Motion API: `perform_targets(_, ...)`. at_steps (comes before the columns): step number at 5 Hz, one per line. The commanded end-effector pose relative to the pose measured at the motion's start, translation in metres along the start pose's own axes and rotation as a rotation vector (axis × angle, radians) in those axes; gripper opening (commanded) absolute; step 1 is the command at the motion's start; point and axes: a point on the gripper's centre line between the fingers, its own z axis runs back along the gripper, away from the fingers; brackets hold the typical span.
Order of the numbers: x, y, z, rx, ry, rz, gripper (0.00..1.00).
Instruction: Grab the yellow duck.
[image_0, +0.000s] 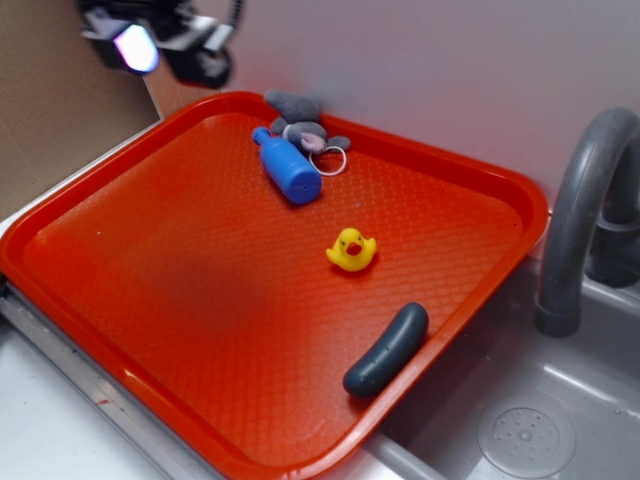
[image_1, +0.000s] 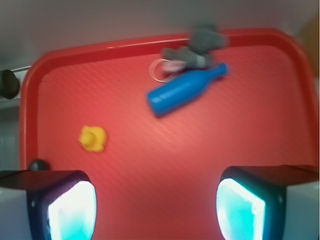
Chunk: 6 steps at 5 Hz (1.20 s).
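I should next move my gripper to the yellow duck and close it on the sides of its body (image_0: 351, 260) (image_1: 95, 140), just under its head.
The yellow duck (image_0: 351, 249) stands upright on the red tray (image_0: 150, 300), right of its middle, orange beak toward the front. In the wrist view the yellow duck (image_1: 93, 138) lies at the left, blurred, above the left finger. My gripper (image_0: 170, 45) hangs high over the tray's middle, to the left of the duck. Seen from the wrist, the gripper (image_1: 156, 210) is open, its two glowing pads (image_1: 70, 210) wide apart with only bare tray between them.
A blue toy bottle (image_0: 287, 167) lies near the tray's back edge beside a grey plush toy with a white ring (image_0: 305, 125). A dark grey sausage-shaped piece (image_0: 387, 349) lies on the tray floor, just inside the right rim. A grey faucet (image_0: 580, 210) and sink (image_0: 520, 430) stand to the right.
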Motion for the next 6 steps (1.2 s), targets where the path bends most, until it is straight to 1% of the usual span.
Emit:
perform_targets(1, 0.018, -0.054, -0.044, -0.007, 0.077, -0.152, 1.00)
perform_targets(2, 0.014, -0.078, -0.057, -0.009, 0.113, -0.206, 1.00)
perform_targets(3, 0.015, -0.082, -0.078, 0.021, 0.142, -0.208, 1.00)
perform_targets(4, 0.011, -0.081, -0.101, 0.098, 0.187, -0.255, 1.00)
perform_targets(5, 0.005, -0.069, -0.118, 0.112, 0.217, -0.236, 1.00)
perform_targets(6, -0.001, -0.072, -0.131, 0.140, 0.230, -0.271, 1.00)
